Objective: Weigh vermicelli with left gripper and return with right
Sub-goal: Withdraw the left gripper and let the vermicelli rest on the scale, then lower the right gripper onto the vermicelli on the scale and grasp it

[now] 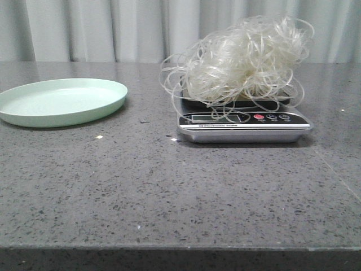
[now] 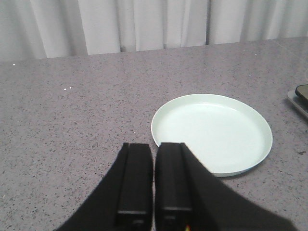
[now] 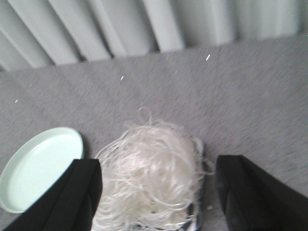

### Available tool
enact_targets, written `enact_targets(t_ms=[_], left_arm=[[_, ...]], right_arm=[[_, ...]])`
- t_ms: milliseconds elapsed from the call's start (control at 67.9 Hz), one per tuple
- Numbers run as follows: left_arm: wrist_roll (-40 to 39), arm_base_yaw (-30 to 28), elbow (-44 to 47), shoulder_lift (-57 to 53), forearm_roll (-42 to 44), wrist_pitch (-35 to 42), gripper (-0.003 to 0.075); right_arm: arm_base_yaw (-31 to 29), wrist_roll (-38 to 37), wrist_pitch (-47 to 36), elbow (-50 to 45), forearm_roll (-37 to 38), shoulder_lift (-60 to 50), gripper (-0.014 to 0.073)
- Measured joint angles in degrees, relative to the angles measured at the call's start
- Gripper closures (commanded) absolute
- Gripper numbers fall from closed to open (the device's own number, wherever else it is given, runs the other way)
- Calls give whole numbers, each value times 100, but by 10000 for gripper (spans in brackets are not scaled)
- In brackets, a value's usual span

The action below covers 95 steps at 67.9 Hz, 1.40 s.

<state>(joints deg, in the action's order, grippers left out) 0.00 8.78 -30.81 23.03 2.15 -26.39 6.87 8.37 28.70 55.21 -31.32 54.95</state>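
My right gripper is going to close on the middle of the vermicelli heap [image 1: 242, 59] [image 3: 151, 180] on the scale, because the vermicelli should go back to the pale green plate.
The vermicelli [image 1: 240, 59], a fluffy tangle of whitish strands, rests on the platform of a small kitchen scale [image 1: 243, 125] at the right of the table. In the right wrist view the vermicelli [image 3: 151, 178] lies between my right gripper's [image 3: 156, 168] wide-open black fingers, which hang above it. My left gripper [image 2: 154, 147] is shut and empty, above the table beside the pale green plate [image 2: 211, 132]. Neither gripper shows in the front view.
The empty pale green plate [image 1: 59, 101] sits at the table's left. The table is grey speckled stone with a front edge [image 1: 180, 247]. White curtains hang behind. A few small crumbs [image 1: 99, 136] lie between plate and scale.
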Motion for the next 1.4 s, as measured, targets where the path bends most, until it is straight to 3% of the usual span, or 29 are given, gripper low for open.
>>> enact_targets(t_ms=[162,412,678,781,943,1399], left_arm=[[0,0,0,0,0,0,584],[0,0,22,0,0,0,584],[0,0,22,0,0,0,584],[0,0,22,0,0,0,584],[0,0,22,0,0,0,584],[0,0,22,0,0,0,584]], right_arm=[[10,0,488,545,-461,1224,-4],[10,181,904,1076,-562,2789,-4],[301,208,855,1176,-725,3384,7],[484,212,726,1184,-725,3457,104],[615,235,523,1184,-725,3481,452],[615,235,544,1259,-712,3353,443]])
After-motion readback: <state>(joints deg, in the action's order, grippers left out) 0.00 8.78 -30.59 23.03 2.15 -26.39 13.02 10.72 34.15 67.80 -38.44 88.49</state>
